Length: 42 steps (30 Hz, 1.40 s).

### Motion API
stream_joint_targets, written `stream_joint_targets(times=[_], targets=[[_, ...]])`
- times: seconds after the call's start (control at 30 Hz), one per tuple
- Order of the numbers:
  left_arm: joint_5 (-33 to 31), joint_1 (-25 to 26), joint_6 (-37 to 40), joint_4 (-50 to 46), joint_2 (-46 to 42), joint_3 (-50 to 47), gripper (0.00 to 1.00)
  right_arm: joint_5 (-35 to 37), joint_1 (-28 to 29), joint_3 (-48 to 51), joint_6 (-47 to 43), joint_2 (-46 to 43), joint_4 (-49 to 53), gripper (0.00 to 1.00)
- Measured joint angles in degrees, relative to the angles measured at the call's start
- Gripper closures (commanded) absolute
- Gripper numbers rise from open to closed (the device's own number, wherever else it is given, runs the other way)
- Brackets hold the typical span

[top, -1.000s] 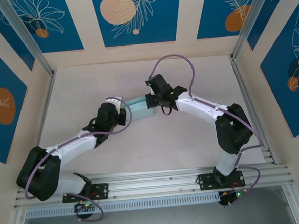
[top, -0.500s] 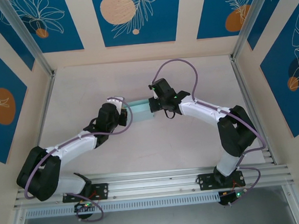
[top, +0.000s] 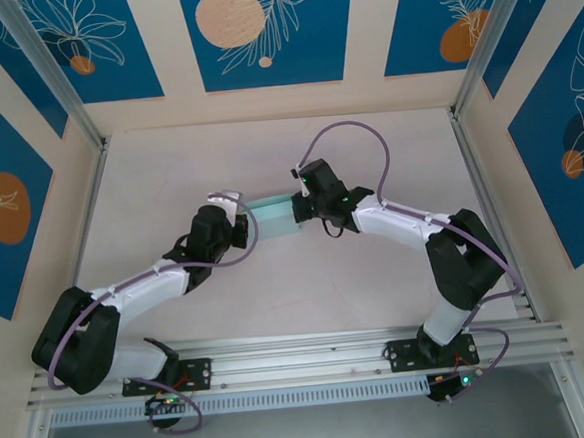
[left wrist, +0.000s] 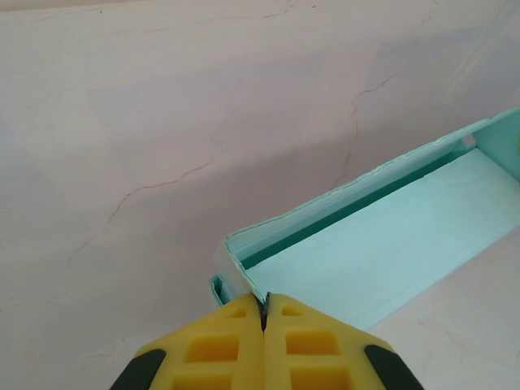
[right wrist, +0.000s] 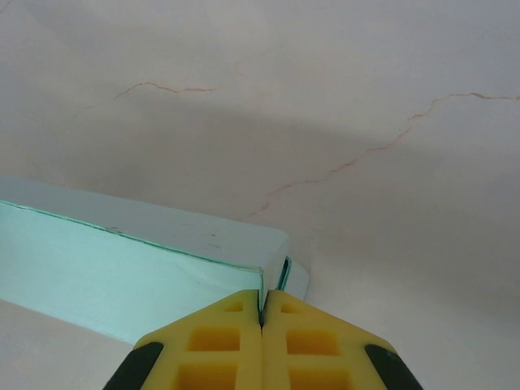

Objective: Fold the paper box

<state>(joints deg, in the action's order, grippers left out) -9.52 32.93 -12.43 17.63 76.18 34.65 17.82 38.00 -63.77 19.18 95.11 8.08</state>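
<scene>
A small flap sticks off the thin end, so my left gripper needs to open wide, back away and pinch around the paper box's corner (left wrist: 228, 244).
The paper box (top: 272, 216), pale light-blue card with raised walls, lies mid-table between the two arms. My left gripper (top: 240, 223) is at its left end. In the left wrist view the yellow fingertips (left wrist: 236, 325) are pressed together on the thin end wall of the paper box (left wrist: 390, 244). My right gripper (top: 299, 206) is at the box's right end. Seen from the right wrist, its jaws are shut on the card edge at the corner of the paper box (right wrist: 122, 260), with a small flap (right wrist: 296, 280) just beyond the corner.
The box rests on a pale marbled table (top: 306, 278). Walls with blue panels (top: 259, 31) stand around it, and an aluminium rail (top: 311, 353) runs along the near edge by the arm bases.
The right arm has shifted slightly right and toward the front, and the box with it. Both grippers stay shut on the box ends.
</scene>
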Motion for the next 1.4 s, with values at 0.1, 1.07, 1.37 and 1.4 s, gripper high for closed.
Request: stream_joint_targets(times=[0.1,1.07,1.37,1.4], targets=[[0.02,0.0,-0.68,0.42,-0.02,-0.26,0.99,0.28,0.17,0.94,-0.22,-0.2,-1.46,1.0],[-1.92,1.14,-4.57,-7.41,-5.95,-0.55,0.15,0.63,2.95,1.64,-1.09,-0.39,-2.54,1.0],[-3.08,1.09,-6.8,-11.21,-13.44,2.14,0.04,0.83,3.15,1.64,-1.29,-0.39,-2.54,1.0],[-3.65,1.05,-6.82,-11.91,-13.33,2.84,0.04,0.87,3.21,1.64,-1.29,-0.39,-2.54,1.0]])
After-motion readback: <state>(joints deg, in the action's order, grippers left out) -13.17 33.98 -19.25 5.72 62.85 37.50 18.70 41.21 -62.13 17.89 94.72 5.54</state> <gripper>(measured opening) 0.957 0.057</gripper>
